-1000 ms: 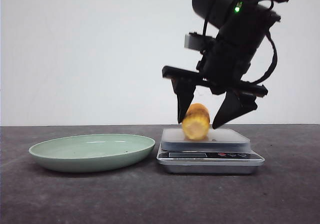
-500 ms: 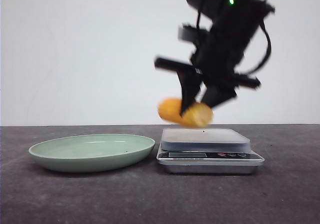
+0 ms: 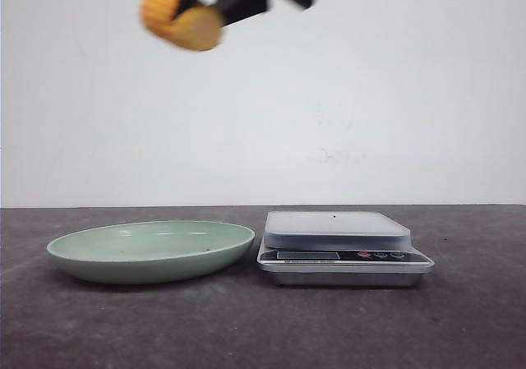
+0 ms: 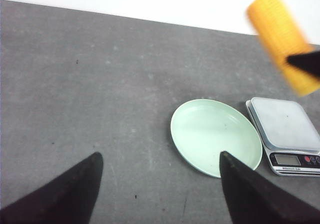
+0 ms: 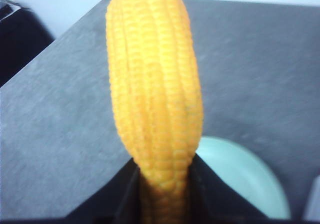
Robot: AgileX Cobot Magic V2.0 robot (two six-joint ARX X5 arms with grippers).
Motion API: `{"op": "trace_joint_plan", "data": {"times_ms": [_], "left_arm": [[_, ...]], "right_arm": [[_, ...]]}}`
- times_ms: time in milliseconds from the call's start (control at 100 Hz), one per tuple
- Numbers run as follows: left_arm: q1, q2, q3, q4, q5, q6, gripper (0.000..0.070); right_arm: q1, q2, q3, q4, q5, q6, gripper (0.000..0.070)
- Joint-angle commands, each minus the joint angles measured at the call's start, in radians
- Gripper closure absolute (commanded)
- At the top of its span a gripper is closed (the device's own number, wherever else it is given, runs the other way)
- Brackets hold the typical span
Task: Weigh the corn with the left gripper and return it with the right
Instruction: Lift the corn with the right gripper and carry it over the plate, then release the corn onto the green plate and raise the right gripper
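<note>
My right gripper will set the corn down on the pale green plate (image 3: 183, 232) (image 5: 229, 203), a little off the middle of the plate, toward the side where the scale is.
The yellow-orange corn (image 3: 177, 20) hangs high at the top left of the front view, above the pale green plate (image 3: 82, 254). My right gripper (image 3: 215, 6) is shut on it; only its black fingertips show there. In the right wrist view the corn (image 5: 155, 94) fills the middle between the two black fingers (image 5: 125, 194), with the plate (image 5: 250, 179) below. My left gripper (image 4: 159, 174) is open and empty, high over the dark table. Its view shows the plate (image 4: 190, 134), the scale (image 4: 285, 124) and the held corn (image 4: 282, 39). The scale (image 3: 337, 237) is bare.
The silver digital scale with a white platform stands right of the plate, almost touching it. The dark grey table (image 3: 263, 328) runs to a white wall behind.
My right gripper closed on the corn on the scale, lifted it and carried it up and to the left. It now hangs high above the plate. The scale platform is bare.
</note>
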Motion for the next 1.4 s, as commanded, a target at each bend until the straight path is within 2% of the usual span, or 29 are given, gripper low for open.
{"op": "trace_joint_plan", "data": {"times_ms": [0, 290, 420, 550, 700, 760, 870, 930, 1030, 1110, 1290, 1390], "left_arm": [[-0.005, -0.001, 0.008, 0.005, -0.002, 0.005, 0.0275], [-0.005, -0.001, 0.008, 0.003, -0.003, 0.002, 0.0276], [-0.005, -0.001, 0.008, 0.003, -0.003, 0.002, 0.0275], [-0.005, -0.001, 0.008, 0.003, -0.003, 0.002, 0.0276], [-0.005, -0.001, 0.008, -0.002, -0.003, 0.006, 0.0275], [-0.005, -0.001, 0.008, -0.004, -0.003, 0.008, 0.0275], [-0.005, -0.001, 0.008, -0.004, -0.003, 0.011, 0.0275], [-0.005, -0.001, 0.008, -0.004, -0.003, 0.014, 0.0275], [-0.005, -0.001, 0.008, -0.003, -0.003, 0.015, 0.0275], [-0.005, -0.001, 0.008, -0.002, -0.003, 0.023, 0.0275], [-0.005, -0.001, 0.008, 0.005, -0.003, 0.022, 0.0275], [-0.005, -0.001, 0.008, 0.005, -0.003, 0.022, 0.0275]], "right_arm": [[0.02, 0.06, 0.011, 0.018, 0.013, 0.065, 0.07], [0.034, 0.238, 0.011, 0.024, 0.095, 0.201, 0.07], [0.034, 0.278, 0.011, 0.019, 0.112, 0.207, 0.07], [0.036, 0.316, 0.011, -0.013, 0.117, 0.255, 0.07], [0.04, 0.328, 0.011, -0.017, 0.122, 0.255, 0.0696], [0.042, 0.328, 0.011, -0.012, 0.135, 0.255, 0.0631], [0.041, 0.328, 0.011, -0.002, 0.134, 0.255, 0.0304], [0.042, 0.328, 0.011, -0.001, 0.132, 0.251, 0.0204], [0.042, 0.328, 0.011, 0.002, 0.123, 0.24, 0.0195], [0.039, 0.315, 0.011, 0.002, 0.108, 0.193, 0.0195], [-0.013, 0.183, 0.013, -0.044, 0.105, 0.052, 0.0195], [-0.066, 0.045, 0.013, -0.108, 0.117, -0.06, 0.0195]]}}
